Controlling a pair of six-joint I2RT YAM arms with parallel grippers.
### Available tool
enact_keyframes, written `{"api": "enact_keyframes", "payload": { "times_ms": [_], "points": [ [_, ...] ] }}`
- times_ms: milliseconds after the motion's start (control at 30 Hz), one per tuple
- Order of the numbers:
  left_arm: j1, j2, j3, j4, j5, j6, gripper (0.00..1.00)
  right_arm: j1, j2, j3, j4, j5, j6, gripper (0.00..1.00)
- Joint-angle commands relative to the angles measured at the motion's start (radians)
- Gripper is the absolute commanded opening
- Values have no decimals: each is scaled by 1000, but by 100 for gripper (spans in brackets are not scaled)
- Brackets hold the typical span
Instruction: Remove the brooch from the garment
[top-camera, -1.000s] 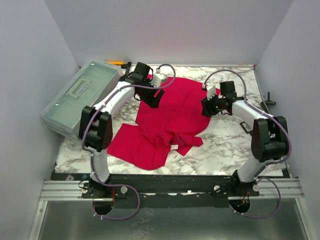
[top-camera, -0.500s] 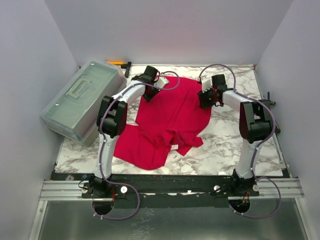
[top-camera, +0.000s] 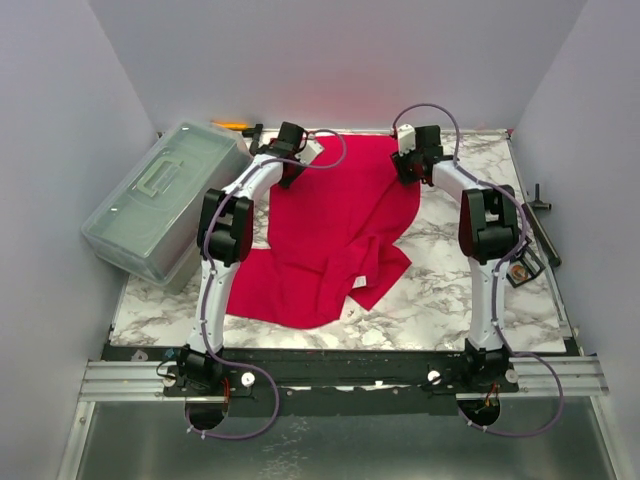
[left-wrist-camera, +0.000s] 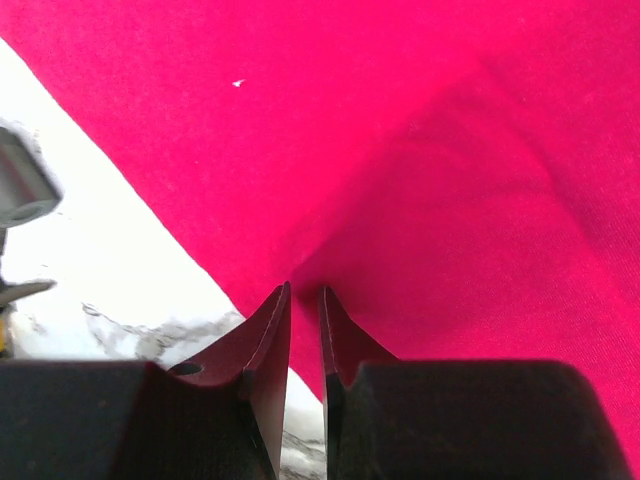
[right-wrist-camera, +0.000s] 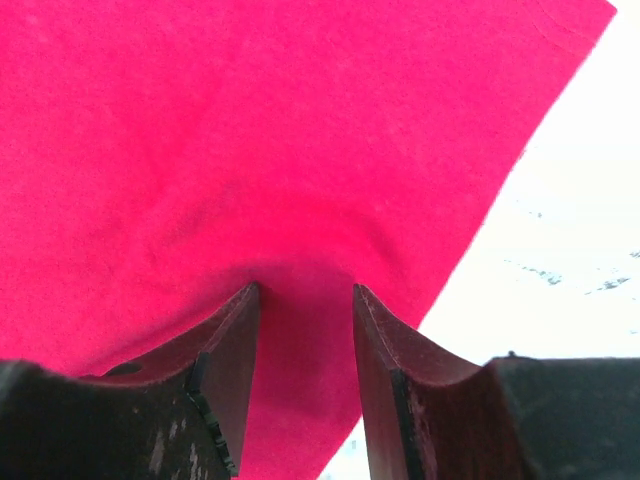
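Observation:
The robot's right gripper will next close on the outer corner of the sleeve (top-camera: 408, 263) next to the red T-shirt's white label.
The garment (top-camera: 340, 230), a bright red T-shirt, lies spread from the table's back to its front, with a small white label (top-camera: 365, 283) near the front. No brooch shows in any view. My left gripper (top-camera: 292, 172) is at the shirt's far left edge. In the left wrist view (left-wrist-camera: 305, 290) its jaws are nearly together with a small gap between them and red cloth (left-wrist-camera: 420, 150) beneath. My right gripper (top-camera: 408, 170) is at the far right edge. In the right wrist view (right-wrist-camera: 305, 288) its jaws stand wider, with a puckered fold of red cloth (right-wrist-camera: 250, 130) between them.
A clear plastic box (top-camera: 160, 195) with a lid stands at the back left. An orange-handled tool (top-camera: 232, 125) lies behind it. A black tool (top-camera: 540, 205) lies at the right edge. The marble tabletop (top-camera: 450, 280) shows to the right of the shirt.
Both grippers have moved toward the back of the table. The shirt's far part has been drawn back and spread wider, and its front part has shifted.

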Motion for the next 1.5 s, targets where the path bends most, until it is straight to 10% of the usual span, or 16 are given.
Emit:
{"api": "enact_keyframes", "payload": {
  "times_ms": [0, 333, 667, 1100, 1467],
  "points": [
    [50, 93, 81, -34, -41, -36, 19, 1, 89, 75, -45, 87, 3, 48],
    [55, -245, -125, -38, 343, -147, 74, -12, -370, -120, -290, -228, 56, 62],
    [-65, -744, -662, -39, 871, -117, 68, -16, -663, -623, -436, -541, 60, 55],
    [-640, -732, -855, 22, 550, 70, 54, 6, -657, -791, -277, -415, 127, 54],
    [-746, -551, -785, 120, 378, 92, 58, 22, -613, -824, -232, -370, 126, 54]
  ]
}}
